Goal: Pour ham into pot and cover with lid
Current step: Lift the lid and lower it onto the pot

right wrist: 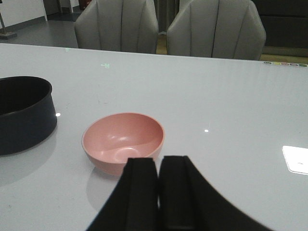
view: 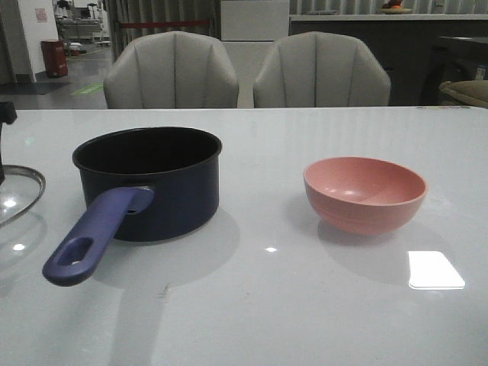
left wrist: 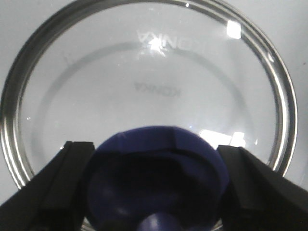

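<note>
The robot's left gripper needs to release the clear glass lid over the open top of the dark navy pot [view: 140, 149].
The clear glass lid [left wrist: 144, 72] with its steel rim fills the left wrist view. My left gripper [left wrist: 155, 147] is shut on the lid's blue knob [left wrist: 159, 144], one finger against each side. In the front view the lid [view: 17, 194] is at the far left edge, left of the pot. The dark navy pot [view: 149, 183] stands open with its blue-purple handle [view: 95, 236] pointing to the front left; its rim also shows in the right wrist view [right wrist: 21, 115]. My right gripper [right wrist: 158, 161] is shut and empty, well back from the pink bowl [right wrist: 122, 139], out of the front view. No ham shows; the bowl looks empty and the pot's inside is dark.
The pink bowl [view: 364, 193] stands right of the pot on the white table [view: 267, 305]. Two grey chairs [view: 171, 72] stand behind the far edge. A bright light patch [view: 435, 270] lies on the table at the front right.
</note>
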Available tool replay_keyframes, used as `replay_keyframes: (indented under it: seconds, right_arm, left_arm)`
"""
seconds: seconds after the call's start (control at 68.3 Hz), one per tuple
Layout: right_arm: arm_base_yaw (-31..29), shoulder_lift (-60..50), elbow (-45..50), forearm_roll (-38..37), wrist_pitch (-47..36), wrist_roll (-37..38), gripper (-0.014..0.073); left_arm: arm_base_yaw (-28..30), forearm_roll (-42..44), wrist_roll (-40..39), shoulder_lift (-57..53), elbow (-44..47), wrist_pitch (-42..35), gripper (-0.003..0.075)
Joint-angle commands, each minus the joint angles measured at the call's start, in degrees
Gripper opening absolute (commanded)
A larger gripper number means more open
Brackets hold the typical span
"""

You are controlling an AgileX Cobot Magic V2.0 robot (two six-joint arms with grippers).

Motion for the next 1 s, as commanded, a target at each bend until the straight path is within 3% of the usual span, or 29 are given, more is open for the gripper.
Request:
replay_keyframes:
  seconds: [0.0,0.22,0.351,0.659,0.981]
  right_arm:
    - [0.0,0.5,-1.7,0.0,-5.0,-0.7,0.0158]
    - [0.0,0.5,-1.7,0.0,-5.0,-0.7,0.0158]
    - [0.0,0.5,-1.7,0.0,-5.0,-0.7,0.0158]
    - [0.0,0.5,-1.7,0.0,-5.0,-0.7,0.0158]
    - [0.0,0.5,-1.7,0.0,-5.0,-0.7,0.0158]
  left_arm:
    - [0.1,-0.5,0.8,-4.9,-3.8,0.4,0.0312]
    - [-2.9,-2.1,6.4,-7.1,-14.1,7.1,0.0312]
    - [-8.9,-3.4,9.0,-7.1,-20.5,8.5,0.0312]
    - [-22.2,-3.1,9.5,-3.2,-25.2,9.0,0.0312]
    - [-24.3,-3.3,9.5,3.1,-28.2,11.4,0.0312]
